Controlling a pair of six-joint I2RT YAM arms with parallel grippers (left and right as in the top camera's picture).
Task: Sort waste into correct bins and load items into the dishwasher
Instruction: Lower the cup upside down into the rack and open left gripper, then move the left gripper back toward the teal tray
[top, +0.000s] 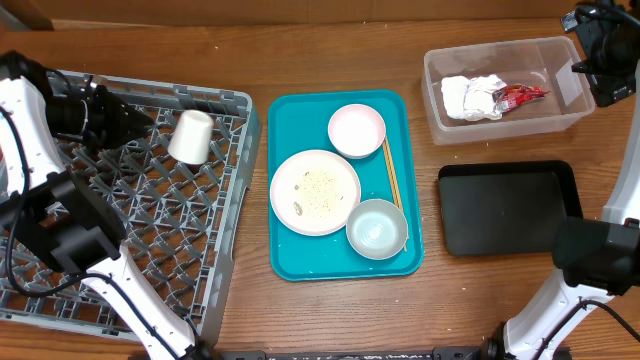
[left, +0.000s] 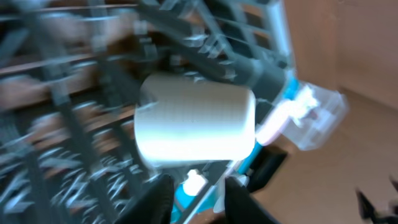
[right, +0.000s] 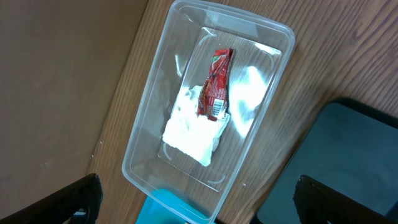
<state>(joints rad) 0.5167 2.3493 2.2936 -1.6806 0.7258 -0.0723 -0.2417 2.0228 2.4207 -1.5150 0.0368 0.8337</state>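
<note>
The small white cup lies slanted over the wires of the dish rack, so the robot's left gripper will move it by its far end (top: 197, 118) to settle it lower.
The small white cup (top: 192, 136) lies slanted in the grey dish rack (top: 215, 250); it fills the blurred left wrist view (left: 194, 121). My left gripper (left: 198, 196) is open and empty, just short of the cup, to its left over the rack (top: 128, 122). The clear tub (top: 580, 92) holds the white napkin (top: 470, 97) and red wrapper (top: 519, 95), also shown in the right wrist view (right: 213, 84). My right gripper (right: 196, 199) is wide open high above the tub. The white plate with crumbs (top: 314, 192), bowl (top: 377, 228), pinkish saucer (top: 356, 130) and chopsticks (top: 391, 172) lie on the teal tray (top: 290, 262).
The black tray (top: 505, 208) sits on the table in front of the clear tub, at the right. The teal tray lies between the rack and the two bins. My arm bases stand at the front left and front right.
</note>
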